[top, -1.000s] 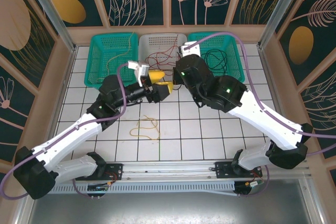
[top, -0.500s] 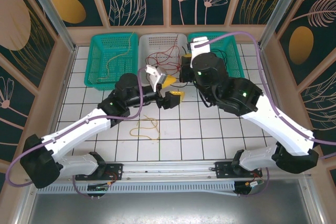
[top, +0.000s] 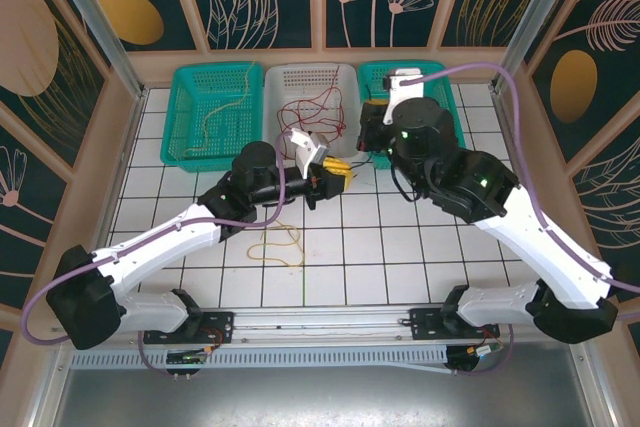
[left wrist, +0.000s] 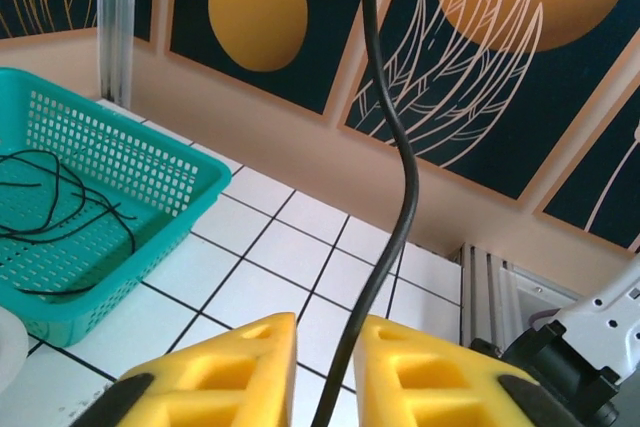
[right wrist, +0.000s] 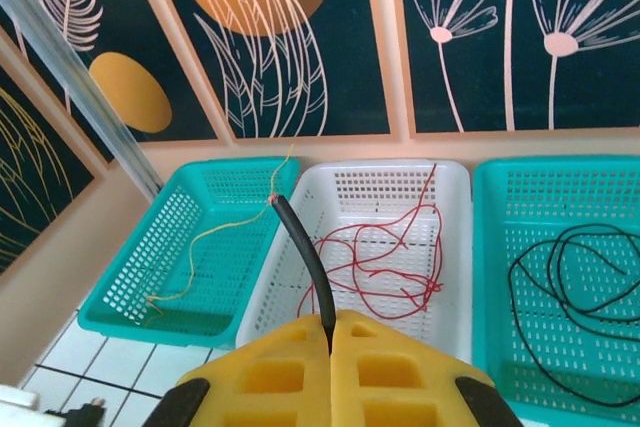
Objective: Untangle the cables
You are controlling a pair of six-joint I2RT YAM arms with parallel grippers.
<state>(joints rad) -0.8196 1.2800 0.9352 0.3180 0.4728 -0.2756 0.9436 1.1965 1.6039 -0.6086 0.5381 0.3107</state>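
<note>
Next, I drop the black cable from my right gripper into the teal basket, on top of the thin black cable (top: 404,128) (right wrist: 578,297) there.
My right gripper (right wrist: 332,319) is shut on a black cable (right wrist: 305,257), whose cut end sticks up above the yellow fingers. That same black cable (left wrist: 405,177) runs down between the yellow fingers of my left gripper (left wrist: 325,322). Its jaws stand narrowly apart, with tile showing beside the cable. In the top view the left gripper (top: 338,179) hovers over the tiles just in front of the white basket (top: 285,82). Red cables (right wrist: 390,247) lie in the white basket. A yellow cable (right wrist: 215,232) lies in the left teal basket (right wrist: 180,247). A thin black cable (right wrist: 570,287) lies in the right teal basket (right wrist: 490,247).
A loose yellow cable (top: 277,244) lies coiled on the white tiles in front of the left arm. The three baskets stand in a row against the back wall. Lilac arm cables (top: 470,67) loop over the right arm. Wooden walls close in the table.
My left gripper moved right towards the right gripper and its jaws narrowed from wide open to a slim gap round the black cable. The right arm shifted right and back.
</note>
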